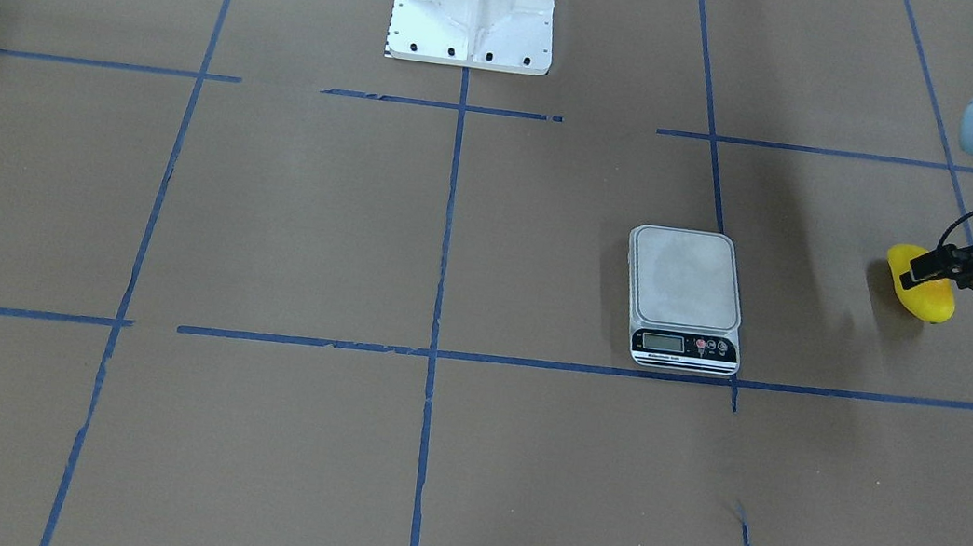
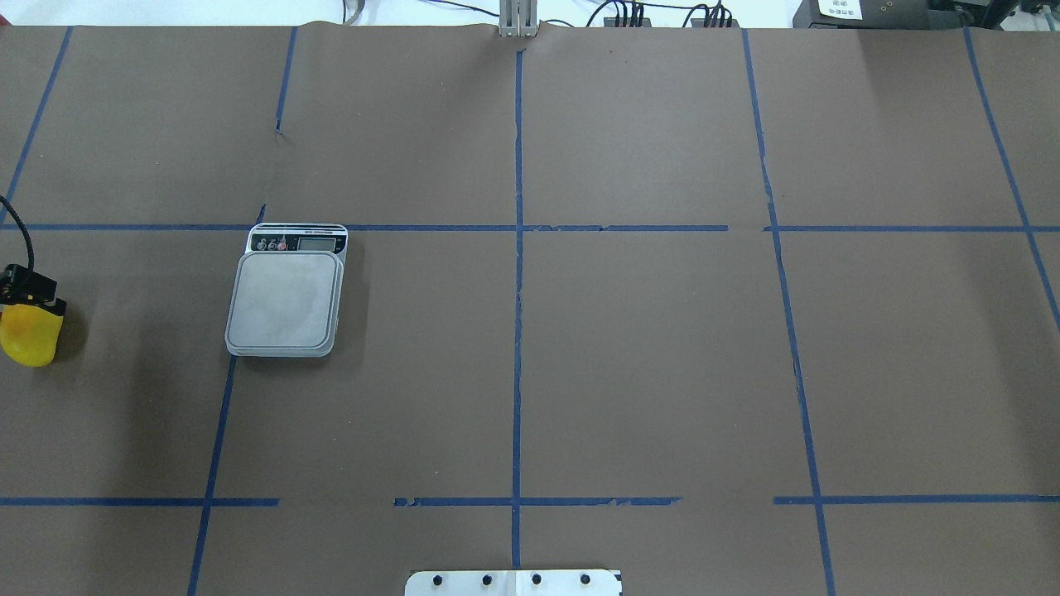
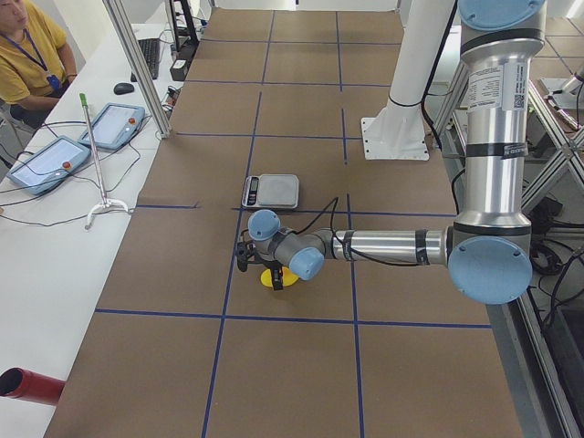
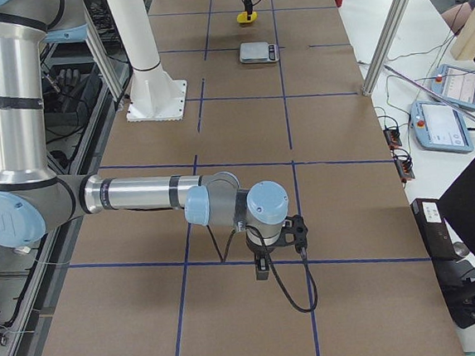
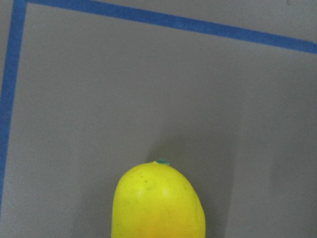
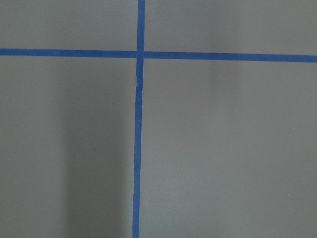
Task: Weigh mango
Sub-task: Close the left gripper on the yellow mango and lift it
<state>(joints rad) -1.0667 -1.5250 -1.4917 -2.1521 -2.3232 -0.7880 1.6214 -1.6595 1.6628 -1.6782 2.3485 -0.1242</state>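
Observation:
Next, my left gripper releases the yellow mango, now apart from the scale, near the middle of the grey scale's bare platform (image 1: 697, 268).
The mango (image 1: 930, 298) is bright yellow and is on the table's right side; it also shows in the overhead view (image 2: 31, 338) and fills the bottom middle of the left wrist view (image 5: 158, 203). My left gripper (image 1: 930, 271) reaches down over it, with a black finger across its top, and is still open around it. The mango is at or just above the paper. The grey scale (image 1: 686, 280) stands apart from it, platform bare. My right gripper (image 4: 276, 237) hangs low over the table in the exterior right view only; I cannot tell if it is open or shut.
The white robot base (image 1: 474, 8) stands at the table's middle rear. Blue tape lines (image 2: 517, 331) grid the brown paper. A person (image 3: 27, 50) sits by tablets (image 3: 46, 160) on the white side bench.

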